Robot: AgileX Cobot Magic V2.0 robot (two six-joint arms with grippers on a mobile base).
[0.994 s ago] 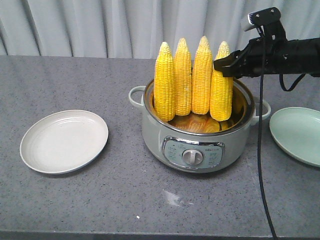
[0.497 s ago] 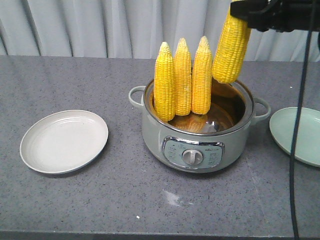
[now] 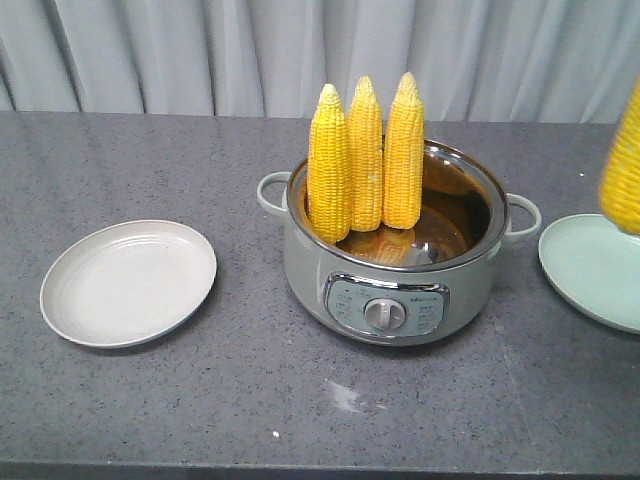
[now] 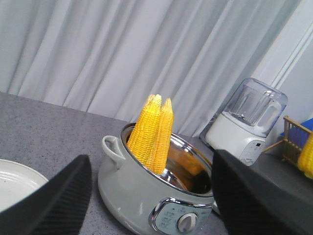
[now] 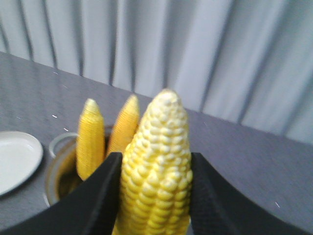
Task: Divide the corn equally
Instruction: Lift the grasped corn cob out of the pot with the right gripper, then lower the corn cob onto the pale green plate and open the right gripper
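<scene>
Next, my right gripper should lower the corn cob to the pale green plate (image 3: 617, 267) beside the pot, as it's still too high up and too early to let go.
Three corn cobs (image 3: 365, 158) stand upright, tips up, at the left of a grey-green electric pot (image 3: 395, 280). A fourth cob (image 3: 622, 178) hangs at the right edge of the front view, above the pale green plate (image 3: 592, 268). In the right wrist view my right gripper (image 5: 155, 191) is shut on that cob (image 5: 157, 166), with black fingers (image 5: 95, 196) on both sides. My left gripper (image 4: 151, 196) is open with nothing between its fingers (image 4: 54, 200); it faces the pot (image 4: 142, 196) and the cobs in it (image 4: 152, 131). Neither arm shows in the front view.
A white plate (image 3: 128, 282) lies left of the pot. A blender (image 4: 247, 122) and a wooden rack (image 4: 293, 139) stand behind the pot on the right. Grey curtains hang behind the counter.
The right gripper lifted the rightmost cob out of the pot and carried it right, over the green plate. The arm has left the front view. Three cobs stay in the pot.
</scene>
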